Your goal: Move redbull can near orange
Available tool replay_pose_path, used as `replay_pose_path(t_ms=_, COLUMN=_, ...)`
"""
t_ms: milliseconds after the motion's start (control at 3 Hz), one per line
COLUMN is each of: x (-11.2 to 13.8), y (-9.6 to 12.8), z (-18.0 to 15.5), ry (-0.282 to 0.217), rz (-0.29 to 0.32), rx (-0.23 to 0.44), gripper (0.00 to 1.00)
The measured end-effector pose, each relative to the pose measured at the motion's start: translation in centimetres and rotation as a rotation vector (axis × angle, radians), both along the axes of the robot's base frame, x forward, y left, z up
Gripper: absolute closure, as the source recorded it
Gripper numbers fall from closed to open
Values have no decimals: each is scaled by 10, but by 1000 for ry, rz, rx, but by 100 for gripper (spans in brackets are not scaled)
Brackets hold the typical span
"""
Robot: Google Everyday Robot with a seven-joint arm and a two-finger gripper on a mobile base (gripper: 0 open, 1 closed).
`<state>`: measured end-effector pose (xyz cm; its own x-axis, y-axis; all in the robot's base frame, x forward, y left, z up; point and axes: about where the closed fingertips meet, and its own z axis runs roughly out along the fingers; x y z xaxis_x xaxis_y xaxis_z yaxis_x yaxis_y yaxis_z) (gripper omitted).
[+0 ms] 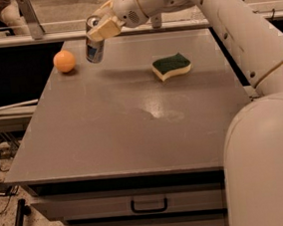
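Next, I release the redbull can on the grey table point(87, 76) beside the orange, toward the sponge. The can is now tilted just above the table.
The redbull can point(94, 48), silver with a blue lower band, is held tilted just above the grey table point(127, 121) at its far left. My gripper point(101, 27) is shut on the can's upper part. The orange point(64, 61) sits on the table just left of the can, a small gap apart.
A green and yellow sponge point(171, 66) lies on the table at the far right of centre. My white arm point(245, 50) spans the right side. A drawer with a handle point(149, 205) is under the table front. A rail runs behind the table.
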<state>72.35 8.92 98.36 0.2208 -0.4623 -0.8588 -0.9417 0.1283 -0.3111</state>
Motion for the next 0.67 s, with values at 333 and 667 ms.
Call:
replay_pose_path(t_ms=333, x=6, y=10, z=-13, ry=21, rz=9, rx=13, gripper=100)
replay_pose_path(t_ms=667, x=11, y=16, z=-23, ry=39, rz=15, rx=-1, gripper=100)
